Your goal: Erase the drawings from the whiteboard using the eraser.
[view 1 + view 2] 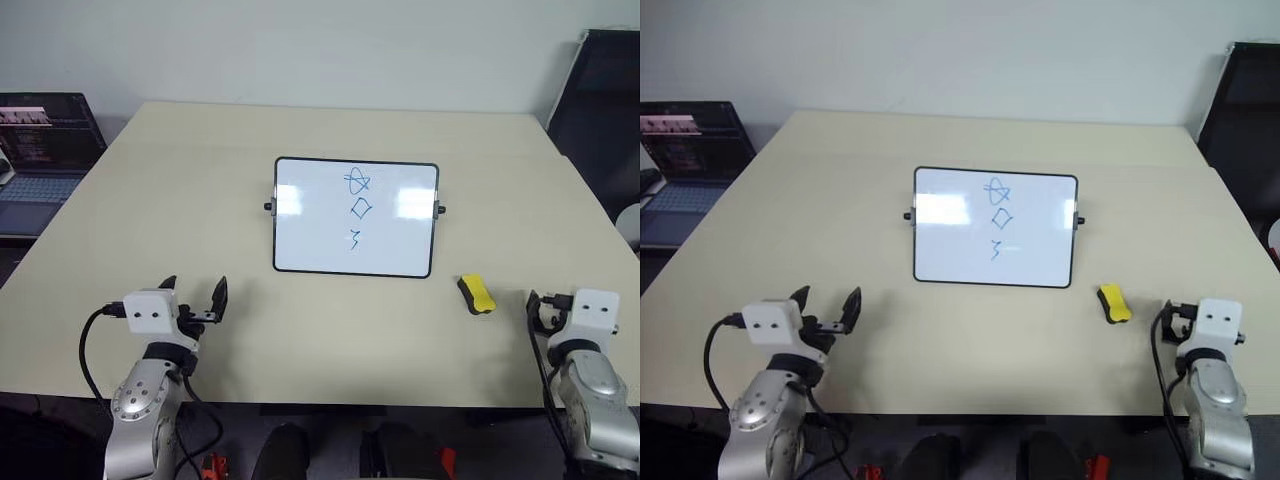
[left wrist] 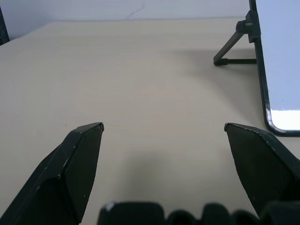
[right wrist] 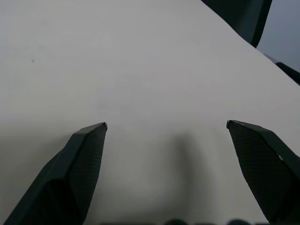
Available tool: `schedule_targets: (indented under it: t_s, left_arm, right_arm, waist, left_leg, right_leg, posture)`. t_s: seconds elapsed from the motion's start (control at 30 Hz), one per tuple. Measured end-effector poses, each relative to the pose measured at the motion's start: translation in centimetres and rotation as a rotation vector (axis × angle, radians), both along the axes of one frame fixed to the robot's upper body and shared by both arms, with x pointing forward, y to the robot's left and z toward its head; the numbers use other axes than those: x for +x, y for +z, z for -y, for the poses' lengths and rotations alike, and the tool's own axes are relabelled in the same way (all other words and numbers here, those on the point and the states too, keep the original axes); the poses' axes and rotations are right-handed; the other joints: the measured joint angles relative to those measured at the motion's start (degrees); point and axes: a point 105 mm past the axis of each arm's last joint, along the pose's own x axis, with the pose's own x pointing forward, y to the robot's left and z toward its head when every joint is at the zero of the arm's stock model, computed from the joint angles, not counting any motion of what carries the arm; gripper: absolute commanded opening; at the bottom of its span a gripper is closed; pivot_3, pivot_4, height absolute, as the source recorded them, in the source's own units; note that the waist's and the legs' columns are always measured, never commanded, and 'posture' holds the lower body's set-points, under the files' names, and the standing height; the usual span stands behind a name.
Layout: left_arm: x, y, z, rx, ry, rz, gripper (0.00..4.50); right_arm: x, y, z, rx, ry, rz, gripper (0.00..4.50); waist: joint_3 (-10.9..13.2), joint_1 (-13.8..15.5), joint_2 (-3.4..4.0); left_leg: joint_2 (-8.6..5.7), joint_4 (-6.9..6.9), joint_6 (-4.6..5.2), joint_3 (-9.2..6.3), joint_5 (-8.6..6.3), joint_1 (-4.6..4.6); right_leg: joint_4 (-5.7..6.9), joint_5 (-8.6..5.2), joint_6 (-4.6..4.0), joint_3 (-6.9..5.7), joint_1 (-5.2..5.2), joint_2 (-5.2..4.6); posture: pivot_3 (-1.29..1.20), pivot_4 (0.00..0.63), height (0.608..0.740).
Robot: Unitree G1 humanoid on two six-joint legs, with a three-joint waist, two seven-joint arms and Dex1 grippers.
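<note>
The robot's right gripper needs to close on the narrow middle (image 1: 477,294) of the yellow eraser, with one finger against each long side of the eraser.
The whiteboard (image 1: 310,230) stands propped near the middle of the beige table (image 1: 180,190). The drawings (image 1: 358,208), three blue marker scribbles, run in a column down its centre. The eraser (image 1: 477,294), yellow on a black base, lies on the table just off the board's near right corner. My left gripper (image 1: 195,288) hovers open and empty over the near left of the table, its wrist view catching the board's edge (image 2: 281,56). Near the table's right front corner my right gripper (image 3: 166,125) is open and empty, a short way right of the eraser.
An open laptop (image 1: 45,150) sits on a lower surface beyond the table's left edge. A dark screen (image 1: 600,110) stands at the far right corner. A white wall runs behind the table.
</note>
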Motion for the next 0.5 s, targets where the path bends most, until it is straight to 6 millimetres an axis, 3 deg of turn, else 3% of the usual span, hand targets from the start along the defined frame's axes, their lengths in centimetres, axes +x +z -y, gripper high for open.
schedule_targets:
  t_s: [0.27,0.5]
  left_arm:
    - [0.4,1.0,-0.4,0.017,0.012,0.032,4.50]
    - [1.4,2.3,-0.5,0.035,0.013,0.062,4.50]
  right_arm:
    - [2.8,1.6,-1.9,0.030,0.048,0.076,4.48]
    - [3.1,1.9,-2.1,0.032,0.060,0.086,4.48]
  waist:
    - [-0.01,-0.07,0.01]
    - [-0.02,0.20,0.01]
  left_leg:
    - [0.02,0.03,0.04,0.04,0.03,0.06]
    - [-0.02,0.00,0.03,0.03,0.02,-0.01]
  right_leg:
    - [0.02,0.01,0.00,0.04,0.02,0.19]
    - [-0.02,0.01,0.00,0.03,0.00,0.19]
  posture:
    - [0.00,0.150,0.740]
    - [0.00,0.150,0.740]
